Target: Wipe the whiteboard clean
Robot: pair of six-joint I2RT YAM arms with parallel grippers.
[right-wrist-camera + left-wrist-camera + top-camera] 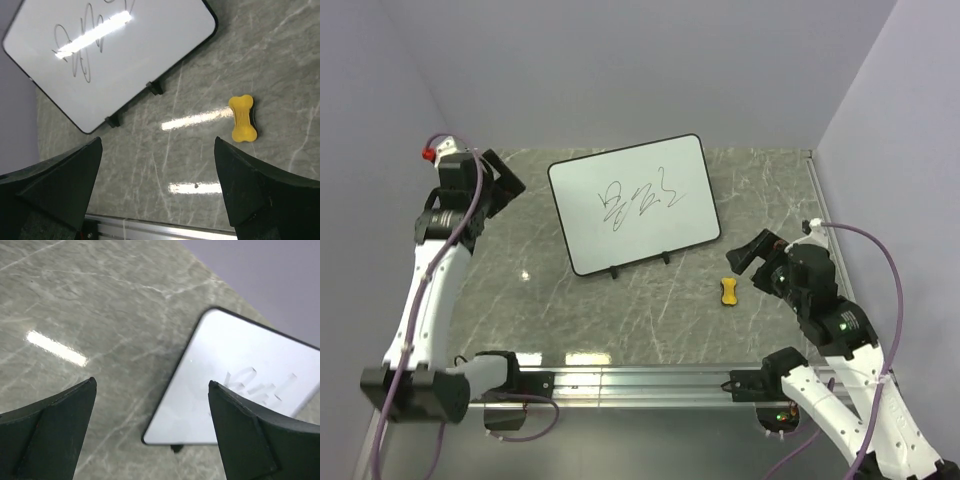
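Note:
The yellow eraser has wide rounded ends, and my right gripper will close between them on its narrow middle [728, 291] [243, 118].
The whiteboard [634, 203] stands tilted on two small black feet at the middle of the table, with a black scribble across it. It also shows in the left wrist view [240, 385] and the right wrist view [110, 55]. A small yellow bone-shaped eraser [729, 292] lies on the table to the board's front right, also in the right wrist view [243, 119]. My left gripper [505, 180] is open and empty, raised to the left of the board. My right gripper [752, 254] is open and empty, just right of the eraser.
The grey marble table [620, 310] ends at a metal rail [640, 380] along the front edge. Lilac walls stand close on the left, back and right.

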